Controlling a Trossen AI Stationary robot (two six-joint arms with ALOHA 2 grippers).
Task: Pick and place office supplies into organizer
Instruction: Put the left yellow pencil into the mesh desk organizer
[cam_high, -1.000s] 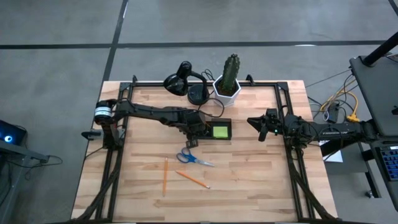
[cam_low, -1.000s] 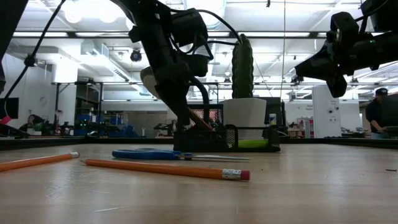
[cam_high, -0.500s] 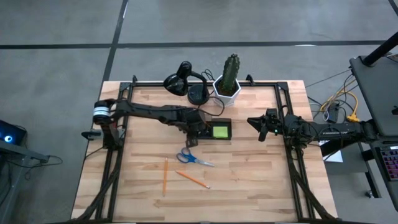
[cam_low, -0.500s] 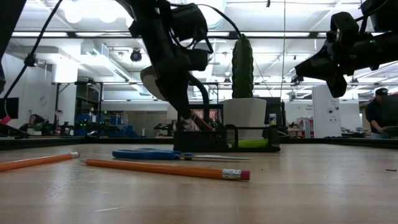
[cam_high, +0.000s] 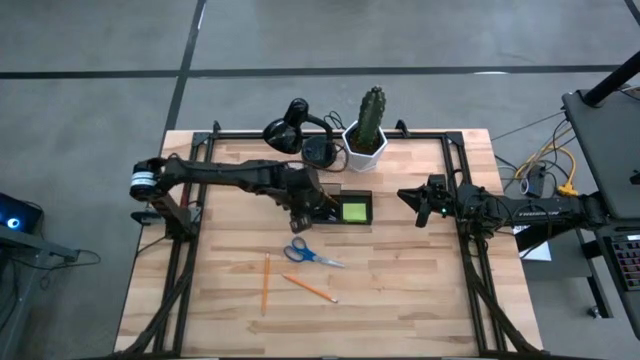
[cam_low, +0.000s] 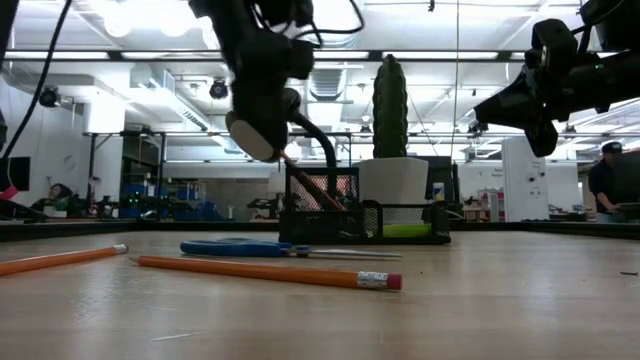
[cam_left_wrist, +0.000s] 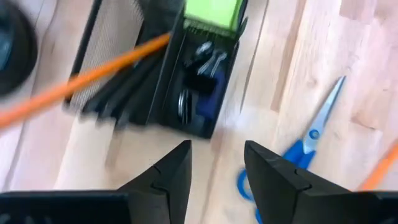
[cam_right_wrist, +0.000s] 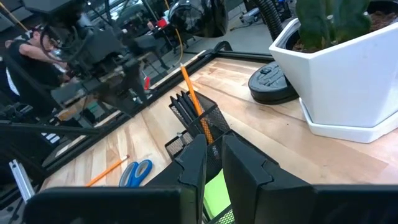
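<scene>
My left gripper is to close next on the body (cam_high: 266, 271) near the eraser of the orange pencil that points straight toward the front edge of the table.
The black organizer (cam_high: 330, 197) stands mid-table, behind it a lamp and a cactus. An orange pencil (cam_right_wrist: 194, 102) leans in its mesh cup among dark pens (cam_left_wrist: 127, 93); the lime-green sticky pad (cam_high: 353, 211) lies in its right compartment. Blue-handled scissors (cam_high: 310, 253) and two more orange pencils (cam_high: 266, 283) (cam_high: 310, 288) lie flat on the wood nearer the front. My left gripper (cam_left_wrist: 217, 168) hovers open and empty just left of the organizer (cam_left_wrist: 186, 118). My right gripper (cam_high: 415, 205) hangs shut above the table, right of the organizer.
A black desk lamp (cam_high: 290, 130) and a cactus in a white pot (cam_high: 367, 135) stand at the far edge behind the organizer. Black frame rails (cam_high: 465, 250) run along the table's sides. Bare wood lies at front right. A person (cam_low: 605, 180) stands far off in the room.
My left gripper has let go of the orange pencil in the organizer's cup and risen up and back toward the table's left edge. The pencil stays leaning in the cup.
</scene>
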